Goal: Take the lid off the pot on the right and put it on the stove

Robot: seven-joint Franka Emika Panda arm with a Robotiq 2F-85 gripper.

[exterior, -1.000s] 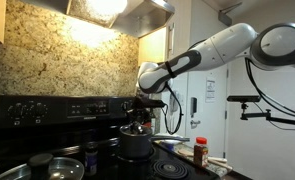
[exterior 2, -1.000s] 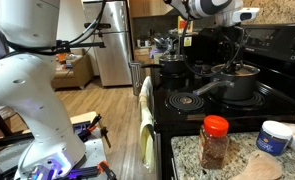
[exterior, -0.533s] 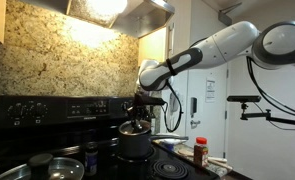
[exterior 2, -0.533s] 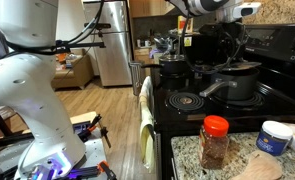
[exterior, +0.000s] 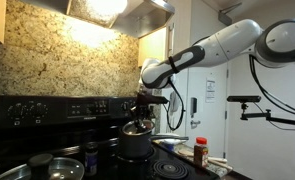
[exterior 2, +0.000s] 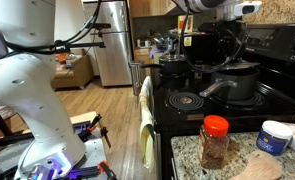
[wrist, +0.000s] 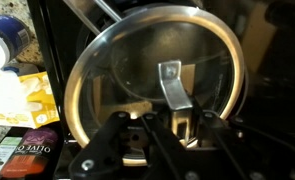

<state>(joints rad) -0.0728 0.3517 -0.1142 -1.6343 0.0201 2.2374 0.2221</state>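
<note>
Next, my gripper lets go of the glass lid on the bare burner point(exterior: 169, 167) between the pot and the spice jar with the red cap.
The dark grey pot point(exterior: 136, 146) stands on the black stove point(exterior: 57, 108), and it shows with its long handle in an exterior view point(exterior 2: 237, 84). The glass lid point(exterior: 139, 128) with a metal rim hangs tilted just above the pot point(exterior 2: 239, 67). In the wrist view the lid point(wrist: 137, 55) fills the frame. My gripper point(wrist: 173, 125) is shut on the lid's metal handle point(wrist: 171, 82). In both exterior views the gripper point(exterior: 144, 110) point(exterior 2: 236, 50) is straight above the pot.
Another glass lid with a black knob sits at the near end of the stove. Another dark pot point(exterior 2: 174, 68) stands behind a coil burner point(exterior 2: 184, 101). A red-capped spice jar point(exterior 2: 215, 140) and a white tub point(exterior 2: 277, 137) stand on the counter. A towel point(exterior 2: 147, 120) hangs on the oven door.
My gripper has risen a little with the lid, which now hangs slightly higher above the pot's rim. The pot has not moved.
</note>
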